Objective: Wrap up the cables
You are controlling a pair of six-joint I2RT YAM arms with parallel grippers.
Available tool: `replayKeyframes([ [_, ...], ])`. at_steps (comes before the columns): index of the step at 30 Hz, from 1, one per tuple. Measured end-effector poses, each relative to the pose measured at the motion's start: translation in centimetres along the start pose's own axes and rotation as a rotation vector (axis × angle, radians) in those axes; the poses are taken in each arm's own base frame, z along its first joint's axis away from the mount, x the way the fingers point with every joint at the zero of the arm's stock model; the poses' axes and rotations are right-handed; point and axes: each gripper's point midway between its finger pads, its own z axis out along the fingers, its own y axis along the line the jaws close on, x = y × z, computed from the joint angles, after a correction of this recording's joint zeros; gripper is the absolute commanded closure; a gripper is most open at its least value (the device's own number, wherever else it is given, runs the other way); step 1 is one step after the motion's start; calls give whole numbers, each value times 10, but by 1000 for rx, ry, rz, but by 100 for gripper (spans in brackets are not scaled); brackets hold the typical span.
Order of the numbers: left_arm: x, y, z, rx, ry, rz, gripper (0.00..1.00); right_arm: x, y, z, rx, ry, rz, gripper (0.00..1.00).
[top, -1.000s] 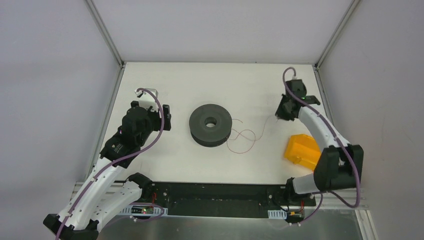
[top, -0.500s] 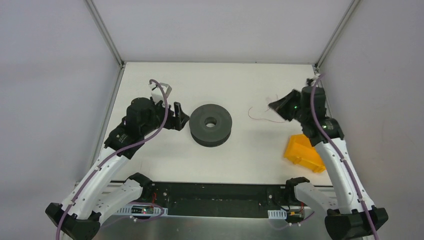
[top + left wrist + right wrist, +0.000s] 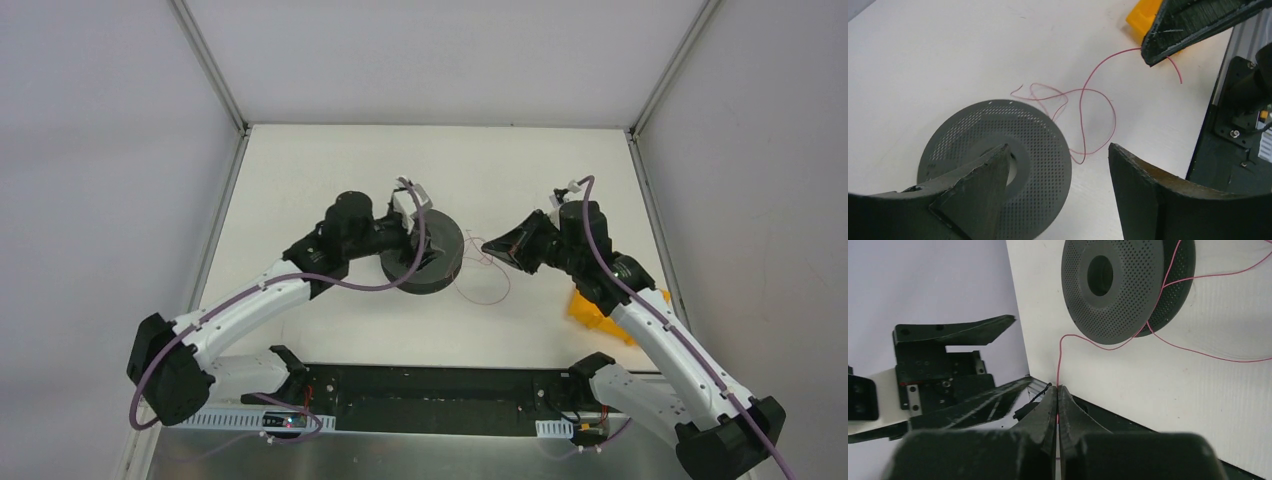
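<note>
My left gripper should take the cable's raised piece (image 3: 1104, 61), as loose cable loops cross beside the spool's rim, so my right gripper can regrip and draw the loops clear.
The dark grey spool (image 3: 447, 262) lies flat at mid-table. My left gripper (image 3: 418, 243) hovers over it, open and holding nothing. In the left wrist view one finger (image 3: 983, 185) hangs over the spool's (image 3: 1045, 150) hub and the other finger (image 3: 1143, 195) stands past its rim. The thin pinkish cable (image 3: 1083, 107) lies in loose loops just right of the spool and rises to my right gripper (image 3: 490, 245). That gripper (image 3: 1057, 388) is shut on the cable (image 3: 1198, 352), and the strand runs from its tips toward the spool (image 3: 1118, 285).
A yellow bin (image 3: 590, 305) sits at the right, partly under the right arm. The black base rail (image 3: 430, 390) runs along the near edge. White walls enclose the back and both sides.
My left arm swung right from the table's left side to above the spool, its jaws narrowing slightly. My right gripper carried the cable end leftward toward the spool; loops now lie beside it.
</note>
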Motion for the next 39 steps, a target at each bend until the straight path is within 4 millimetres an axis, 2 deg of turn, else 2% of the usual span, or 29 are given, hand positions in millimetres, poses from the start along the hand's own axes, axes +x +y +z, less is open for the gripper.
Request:
replayKeyframes([
  [4, 14, -20, 33, 95, 15, 130, 30, 5, 9, -7, -39, 14, -5, 100],
  [9, 27, -30, 64, 143, 18, 212, 36, 10, 16, -15, -73, 28, -1, 100],
  [11, 30, -30, 75, 148, 15, 220, 51, 11, 18, -17, -83, 30, 2, 100],
  [13, 32, -31, 83, 152, 13, 221, 76, 12, 21, -20, -96, 33, 3, 97],
  [14, 33, -30, 87, 152, 13, 217, 90, 12, 22, -21, -102, 34, 2, 91],
  [15, 32, -30, 89, 153, 10, 213, 99, 13, 23, -22, -108, 34, 0, 82],
  [17, 28, -32, 91, 154, -1, 194, 100, 13, 26, -25, -121, 34, -12, 69],
  [21, 15, -43, 89, 187, -33, 116, 100, 17, 33, -30, -189, 43, -178, 58],
  [25, 4, -66, 82, 287, -31, -14, 100, 13, 48, -44, -291, -11, -478, 55],
  [29, -1, -90, 71, 401, 7, -142, 100, 5, 74, -70, -449, -158, -826, 51],
  [34, 6, -110, 52, 511, 86, -244, 100, 21, 94, -97, -669, -242, -1218, 50],
  [39, 9, -123, 38, 583, 155, -283, 100, 39, 95, -91, -762, -110, -1390, 46],
])
